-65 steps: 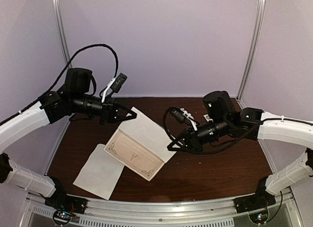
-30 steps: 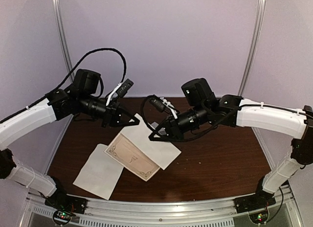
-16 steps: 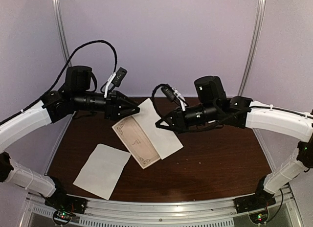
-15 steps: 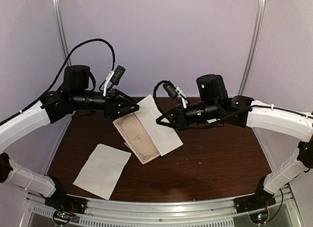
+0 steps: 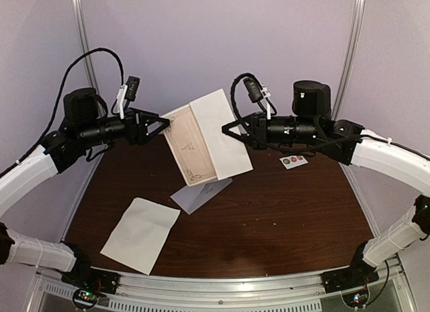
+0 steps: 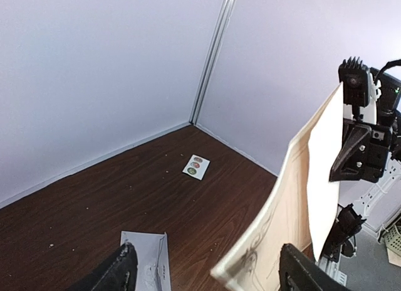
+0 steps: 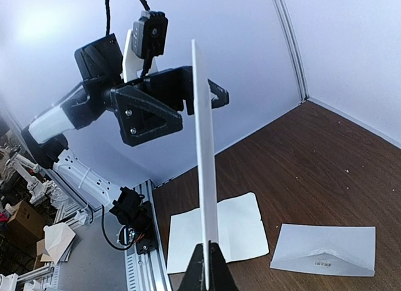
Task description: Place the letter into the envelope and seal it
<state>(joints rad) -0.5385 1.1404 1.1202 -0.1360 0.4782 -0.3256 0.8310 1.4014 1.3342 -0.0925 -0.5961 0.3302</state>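
Note:
The letter's cream half stands open next to the white half. Next, my left gripper folds them together before my right gripper pinches both edges (image 5: 245,154).
The letter (image 5: 201,140), a folded sheet with a cream, ornately bordered half and a plain white half, hangs upright above the table. My right gripper (image 5: 230,129) is shut on its right edge; in the right wrist view the letter (image 7: 203,159) stands edge-on out of the shut fingers (image 7: 207,269). My left gripper (image 5: 160,122) is open just off the letter's left edge, and the letter's upper left corner shows between its spread fingers (image 6: 125,272). The pale grey envelope (image 5: 198,194) lies flat on the table below.
A plain white sheet (image 5: 141,235) lies at the front left of the brown table (image 5: 289,218). A small card of round stickers (image 5: 293,161) sits at the back right, under the right arm. Pale walls and metal corner posts close in the back.
My left gripper opened, let go of the letter and drew back to the left. My right gripper lifted the letter up and back, uncovering the envelope on the table.

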